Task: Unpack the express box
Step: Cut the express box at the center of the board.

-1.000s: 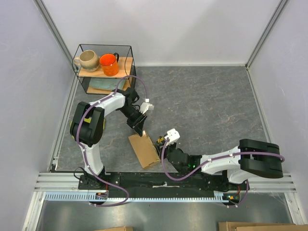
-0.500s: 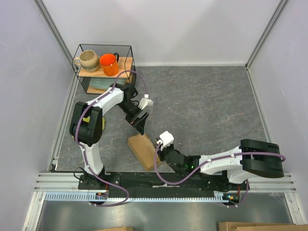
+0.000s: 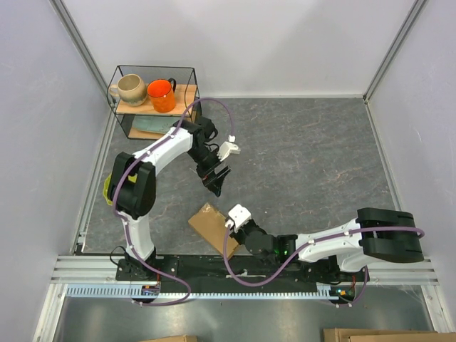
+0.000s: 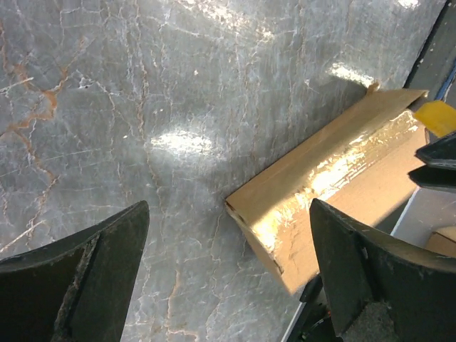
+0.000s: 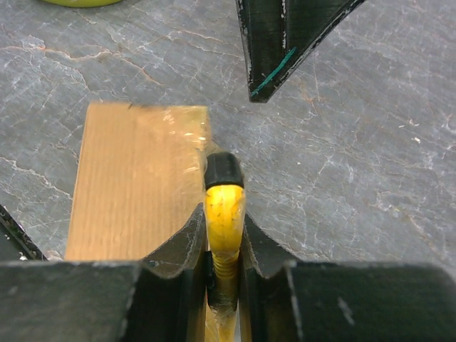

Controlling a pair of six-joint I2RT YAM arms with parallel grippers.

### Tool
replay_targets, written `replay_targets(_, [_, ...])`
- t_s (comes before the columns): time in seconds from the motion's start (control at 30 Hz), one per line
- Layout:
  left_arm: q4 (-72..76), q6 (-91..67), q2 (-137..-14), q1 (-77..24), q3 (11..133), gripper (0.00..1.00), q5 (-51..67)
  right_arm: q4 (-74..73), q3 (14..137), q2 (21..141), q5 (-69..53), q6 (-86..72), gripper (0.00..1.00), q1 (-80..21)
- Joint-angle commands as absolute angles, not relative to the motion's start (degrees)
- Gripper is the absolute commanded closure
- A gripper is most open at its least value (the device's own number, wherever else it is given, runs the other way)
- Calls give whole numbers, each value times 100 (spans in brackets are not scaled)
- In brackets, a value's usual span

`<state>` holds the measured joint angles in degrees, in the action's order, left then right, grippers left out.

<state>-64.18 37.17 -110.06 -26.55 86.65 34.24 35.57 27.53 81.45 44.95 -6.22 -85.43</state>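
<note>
The box's far end is loose beside my left gripper, which should pinch the taped corner (image 4: 269,234), steadying the box before the yellow tool cuts.
The express box (image 3: 210,222), flat brown cardboard with shiny clear tape, lies on the grey table near the front. It also shows in the left wrist view (image 4: 335,178) and the right wrist view (image 5: 139,178). My left gripper (image 3: 216,182) hangs open above the table just behind the box, nothing between its fingers (image 4: 78,278). My right gripper (image 5: 224,228) is shut on a yellow tool (image 5: 225,206) with a black tip. That tip sits at the box's right edge, near its far corner. In the top view the right gripper (image 3: 232,228) is at the box's right side.
A black wire shelf (image 3: 194,85) stands at the back left with a beige mug (image 3: 130,89) and an orange mug (image 3: 161,95) on it. A yellow-green plate edge (image 5: 71,2) shows beyond the box. Walls close in the table on three sides.
My left gripper has opened, let go of the box's far end and pulled back away from it. The right gripper with the yellow tool has moved left to the box's edge.
</note>
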Motion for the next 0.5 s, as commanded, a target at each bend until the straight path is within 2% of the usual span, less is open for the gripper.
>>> replay_targets(0.0, [-6267, 4025, -10741, -2593, 8430, 1, 3357, 3533, 3014, 7937, 4605, -106, 100, -8613])
replay_targets(0.17, [-6099, 3964, -10196, -2312, 7350, 1, 3261, 3568, 3155, 7866, 4597, -44, 100, -8736])
replay_targets(0.33, [-6442, 4068, -10011, -1496, 7224, 1, 3409, 3516, 3146, 7928, 4579, -35, 100, -8850])
replay_targets(0.47, [-6671, 4227, -10150, -1406, 7225, 0, 3954, 3454, 3173, 8042, 4526, -132, 100, -8921])
